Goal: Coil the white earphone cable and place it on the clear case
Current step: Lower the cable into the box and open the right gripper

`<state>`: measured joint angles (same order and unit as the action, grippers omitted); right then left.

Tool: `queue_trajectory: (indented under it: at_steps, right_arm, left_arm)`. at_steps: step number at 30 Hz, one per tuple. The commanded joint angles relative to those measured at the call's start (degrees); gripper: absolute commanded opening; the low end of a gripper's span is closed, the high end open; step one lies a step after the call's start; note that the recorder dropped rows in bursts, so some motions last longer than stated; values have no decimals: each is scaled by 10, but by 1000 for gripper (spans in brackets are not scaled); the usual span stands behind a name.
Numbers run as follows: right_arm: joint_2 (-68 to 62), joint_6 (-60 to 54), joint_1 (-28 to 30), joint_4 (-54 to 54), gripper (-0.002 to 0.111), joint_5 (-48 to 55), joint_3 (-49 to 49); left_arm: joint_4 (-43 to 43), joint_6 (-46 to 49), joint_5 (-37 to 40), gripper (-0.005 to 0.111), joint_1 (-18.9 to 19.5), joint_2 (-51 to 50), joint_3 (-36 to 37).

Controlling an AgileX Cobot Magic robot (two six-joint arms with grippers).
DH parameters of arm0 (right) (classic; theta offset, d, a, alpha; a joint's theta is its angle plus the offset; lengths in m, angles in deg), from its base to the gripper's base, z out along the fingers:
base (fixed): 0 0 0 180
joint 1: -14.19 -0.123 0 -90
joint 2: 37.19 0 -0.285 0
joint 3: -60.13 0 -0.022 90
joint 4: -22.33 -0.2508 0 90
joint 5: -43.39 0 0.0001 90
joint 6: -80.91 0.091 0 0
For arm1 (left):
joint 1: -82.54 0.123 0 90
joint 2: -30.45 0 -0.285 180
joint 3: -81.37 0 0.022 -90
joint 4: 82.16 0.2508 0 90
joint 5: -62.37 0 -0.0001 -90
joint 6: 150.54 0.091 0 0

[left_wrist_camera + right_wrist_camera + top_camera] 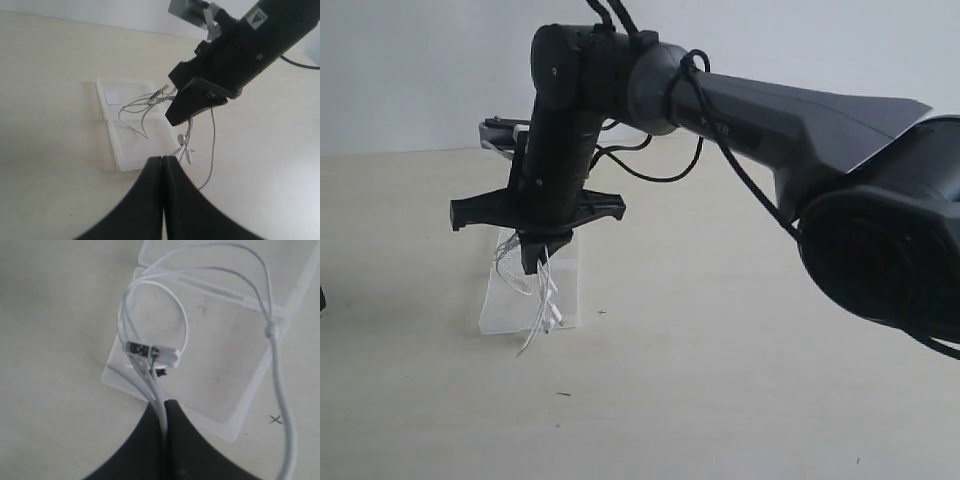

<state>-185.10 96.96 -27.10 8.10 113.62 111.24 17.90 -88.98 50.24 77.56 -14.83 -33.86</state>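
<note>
The white earphone cable will come to rest on the front half of the clear case (537, 280) (201, 320), near the case's middle seam, when I let go of it with my right gripper.
The white earphone cable (184, 327) hangs in loose loops, with several strands pinched between the shut fingers of my right gripper (164, 405). In the exterior view that gripper (533, 262) hovers just over the clear case (505, 310), which lies flat on the table. The cable (535, 300) dangles onto the case and past its front edge. A small plug-like piece (150, 351) hangs among the strands. In the left wrist view my left gripper (162, 159) is shut on nothing, well short of the case (130, 140) and the cable.
The right arm (770, 120) reaches across the table from the right, with a black robot cable (650, 175) looping off it. The arm's grey wrist camera sits behind the gripper. A small cross mark (274, 419) is on the tabletop by the case.
</note>
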Motion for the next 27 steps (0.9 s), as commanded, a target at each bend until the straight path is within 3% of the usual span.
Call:
queue_trajectory:
  at_steps: [1,17,27]
  right_arm:
    - [-11,-2,3,26,0,-3,5]
    - [-11,-6,21,2,0,-20,8]
    - [-13,-7,34,-17,0,-30,64]
  left_arm:
    - [-1,-4,9,0,0,1,2]
    - [-1,-4,2,0,0,1,21]
    - [-1,-4,2,0,0,1,37]
